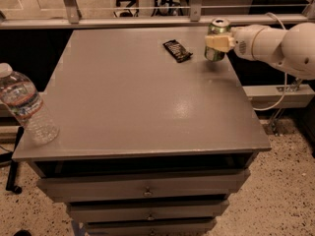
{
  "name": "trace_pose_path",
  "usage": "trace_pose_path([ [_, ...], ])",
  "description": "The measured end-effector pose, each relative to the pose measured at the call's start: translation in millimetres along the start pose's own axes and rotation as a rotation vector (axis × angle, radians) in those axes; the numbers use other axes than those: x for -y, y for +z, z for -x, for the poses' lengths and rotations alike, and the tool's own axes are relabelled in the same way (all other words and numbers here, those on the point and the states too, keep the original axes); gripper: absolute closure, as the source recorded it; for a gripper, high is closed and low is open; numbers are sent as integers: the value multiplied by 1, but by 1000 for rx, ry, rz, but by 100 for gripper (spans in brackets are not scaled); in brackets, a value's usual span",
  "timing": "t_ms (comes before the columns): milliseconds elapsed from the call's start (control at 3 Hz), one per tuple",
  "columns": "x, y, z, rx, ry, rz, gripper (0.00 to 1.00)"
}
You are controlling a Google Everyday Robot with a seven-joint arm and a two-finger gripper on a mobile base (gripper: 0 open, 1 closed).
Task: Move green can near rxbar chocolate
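Observation:
Next, my gripper sets the green can free on the grey table (204, 54), next to the rxbar chocolate, on the side where my arm is.
The green can (215, 27), with a silver top, is upright at the far right of the grey table (147, 107). My gripper (217, 43) comes in from the right on a white arm and is shut on the can's middle. One pale finger (219, 42) crosses the can's front. The can's base is a little above the tabletop. The rxbar chocolate (177, 50), a flat dark bar, lies on the table a short way to the left of the can, not touching it.
A clear plastic water bottle (27, 105) stands at the table's near left corner. A metal rail (147, 20) runs behind the far edge. The table's right edge is close to the can. Drawers (145, 188) are below the tabletop.

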State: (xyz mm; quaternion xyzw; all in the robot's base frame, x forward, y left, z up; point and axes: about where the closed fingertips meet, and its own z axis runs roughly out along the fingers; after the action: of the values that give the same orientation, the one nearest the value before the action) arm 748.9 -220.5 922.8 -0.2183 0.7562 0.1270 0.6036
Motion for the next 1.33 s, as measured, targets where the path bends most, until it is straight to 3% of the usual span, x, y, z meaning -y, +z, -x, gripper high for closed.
trace_pose_path([
  [333, 25, -3, -5, -11, -9, -6, 100],
  [667, 33, 3, 5, -3, -28, 21, 100],
  [1333, 11, 30, 21, 1, -55, 128, 100],
])
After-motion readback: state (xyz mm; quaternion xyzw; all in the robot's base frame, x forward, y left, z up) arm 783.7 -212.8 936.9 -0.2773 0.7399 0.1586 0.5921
